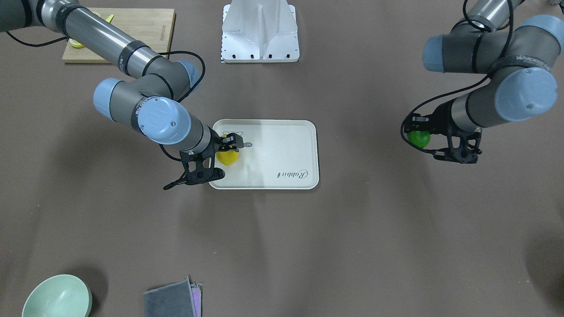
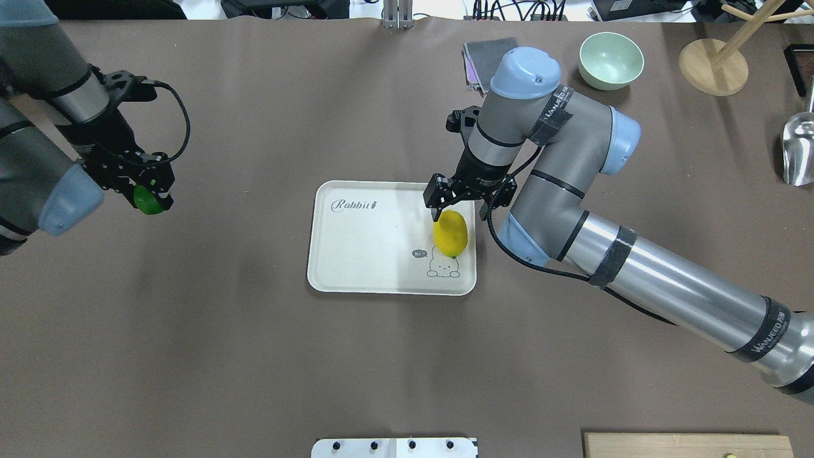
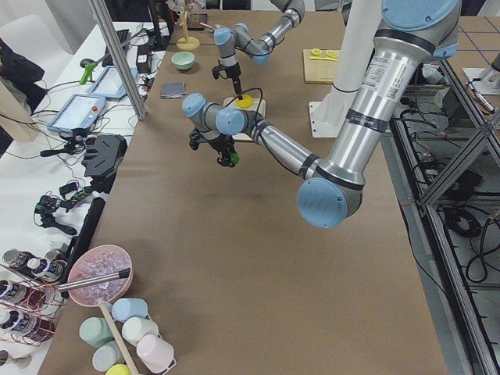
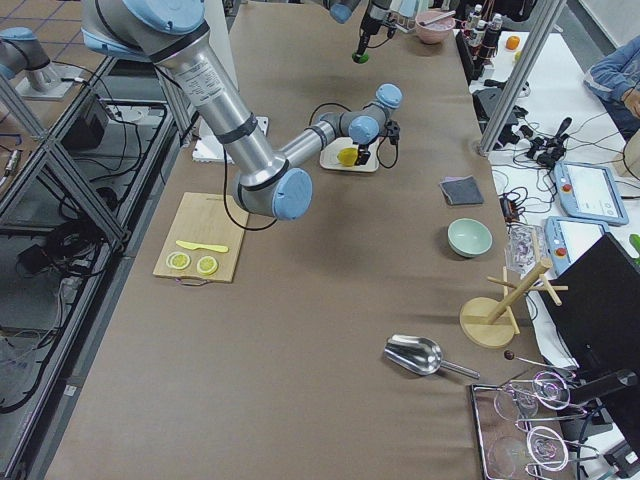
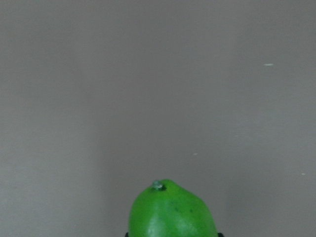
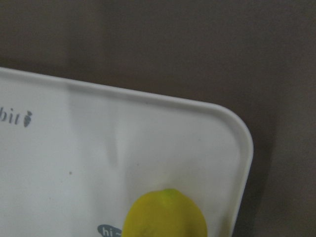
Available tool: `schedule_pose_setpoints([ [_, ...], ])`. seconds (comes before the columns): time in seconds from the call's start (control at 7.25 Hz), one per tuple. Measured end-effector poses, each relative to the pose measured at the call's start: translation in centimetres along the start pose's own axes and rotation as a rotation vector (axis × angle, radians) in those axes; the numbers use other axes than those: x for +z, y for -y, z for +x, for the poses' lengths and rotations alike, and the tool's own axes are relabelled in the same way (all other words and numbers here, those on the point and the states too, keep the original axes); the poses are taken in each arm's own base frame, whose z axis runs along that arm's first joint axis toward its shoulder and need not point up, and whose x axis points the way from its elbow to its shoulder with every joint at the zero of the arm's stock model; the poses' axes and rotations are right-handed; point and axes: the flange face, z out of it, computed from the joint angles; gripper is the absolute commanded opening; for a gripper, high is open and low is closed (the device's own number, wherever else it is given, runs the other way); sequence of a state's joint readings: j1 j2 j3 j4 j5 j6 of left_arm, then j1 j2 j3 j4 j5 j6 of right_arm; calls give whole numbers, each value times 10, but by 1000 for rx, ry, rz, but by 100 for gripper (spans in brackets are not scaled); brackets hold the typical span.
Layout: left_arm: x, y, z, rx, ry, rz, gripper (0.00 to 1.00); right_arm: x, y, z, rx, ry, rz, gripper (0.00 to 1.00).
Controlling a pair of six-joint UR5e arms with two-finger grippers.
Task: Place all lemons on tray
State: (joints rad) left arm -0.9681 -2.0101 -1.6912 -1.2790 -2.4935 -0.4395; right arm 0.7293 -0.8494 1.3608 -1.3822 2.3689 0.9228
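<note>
I should release the left gripper's green lemon on the tray (image 1: pixel 277 143) between the Rabbit script and the robot base.
The cream-white tray (image 2: pixel 381 254) with the "Rabbit" script lies mid-table. The yellow lemon (image 2: pixel 450 233) rests on it over the rabbit drawing, near the tray's right end; it also shows in the front view (image 1: pixel 228 156) and the right wrist view (image 6: pixel 165 215). My right gripper (image 2: pixel 458 205) hangs just above the lemon with its fingers spread, and no pads show against the fruit. My left gripper (image 2: pixel 151 194) is shut on the green lemon (image 2: pixel 149 201) and holds it above bare table, far left of the tray. The left wrist view shows this lemon (image 5: pixel 172 210) between the pads.
A wooden cutting board (image 1: pixel 132 31) with lemon slices lies by the robot's right side. A green bowl (image 2: pixel 610 60), a grey cloth (image 2: pixel 486 51), a wooden stand (image 2: pixel 712 58) and a metal scoop (image 2: pixel 798 149) sit at the far right. The white robot base (image 1: pixel 260 39) stands behind the tray.
</note>
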Motion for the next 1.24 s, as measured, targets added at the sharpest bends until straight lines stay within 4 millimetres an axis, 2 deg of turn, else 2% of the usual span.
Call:
schedule_pose_setpoints([
  [0.14,12,10,34,59,-31,-16,0,-22,9,11,10,20,13,100],
  [0.41,52,32,96,172,-137,-28,0,-57,19,60,8,49,65,100],
  [0.55,74,38,143,162,-167,-34,0,-68,13,89,-10,55,86,100],
  [0.83,114,43,234,117,-165,-11,0,-89,-12,161,-3,49,111,100],
  [0.97,132,41,264,105,-149,7,0,-99,-27,198,27,40,123,100],
  [1.1,143,38,277,102,-135,22,14,-106,-40,232,46,28,132,100],
  [1.24,147,38,277,94,-126,30,48,-112,-52,264,39,13,141,99],
])
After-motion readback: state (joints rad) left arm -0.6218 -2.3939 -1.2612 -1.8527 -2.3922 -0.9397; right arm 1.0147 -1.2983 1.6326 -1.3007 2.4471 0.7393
